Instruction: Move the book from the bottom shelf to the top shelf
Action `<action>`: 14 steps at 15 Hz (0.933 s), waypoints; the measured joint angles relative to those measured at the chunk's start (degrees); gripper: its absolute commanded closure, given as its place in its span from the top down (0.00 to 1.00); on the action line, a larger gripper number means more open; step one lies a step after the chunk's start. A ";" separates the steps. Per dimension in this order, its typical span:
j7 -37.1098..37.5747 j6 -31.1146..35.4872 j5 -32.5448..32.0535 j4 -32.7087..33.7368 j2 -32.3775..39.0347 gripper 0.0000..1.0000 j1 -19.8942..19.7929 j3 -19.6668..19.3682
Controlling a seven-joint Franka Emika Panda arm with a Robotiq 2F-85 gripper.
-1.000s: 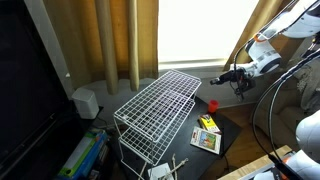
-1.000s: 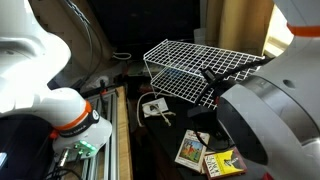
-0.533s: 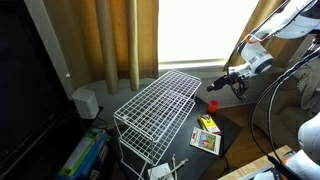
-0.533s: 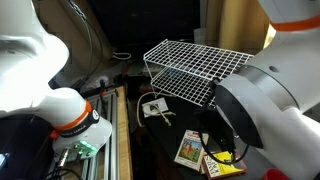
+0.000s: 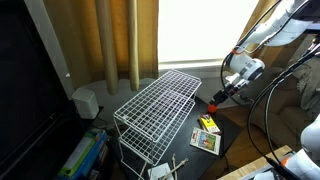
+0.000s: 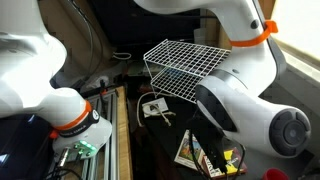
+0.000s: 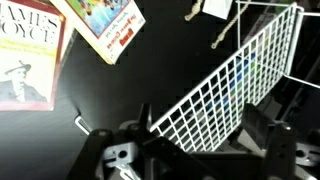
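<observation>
I should next move my gripper to the colourful book's edge [image 5: 209,131] [image 7: 95,47] that faces the James Joyce book and close it there.
The book [image 5: 205,140] lies flat on the dark low table next to the white wire rack, colourful cover up; it also shows in the wrist view [image 7: 100,24] and, half hidden by the arm, in an exterior view [image 6: 184,151]. The top shelf [image 5: 160,98], a wide white grid, is bare in both exterior views [image 6: 195,62]. My gripper [image 5: 216,96] hangs above the book by the rack's end. In the wrist view the gripper [image 7: 210,135] is open, with only the rack's grid [image 7: 235,85] showing between its fingers [image 7: 148,120].
A James Joyce book [image 7: 28,65] lies beside the book, seen as a yellow-and-black object [image 5: 208,124]. A small red object [image 5: 212,104] sits under the gripper. A white box [image 5: 86,102] and curtains stand behind the rack. A white card and pieces of rope lie near its foot.
The jaws have opened wide. The arm has dropped lower and swung in toward the rack's end, over the books.
</observation>
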 measured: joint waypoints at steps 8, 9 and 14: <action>14.68 22.00 -15.79 0.19 11.26 1.00 3.75 4.30; 15.26 22.66 -16.35 0.45 12.04 1.00 3.79 4.53; 20.82 22.58 -26.99 1.82 14.02 1.00 3.43 5.33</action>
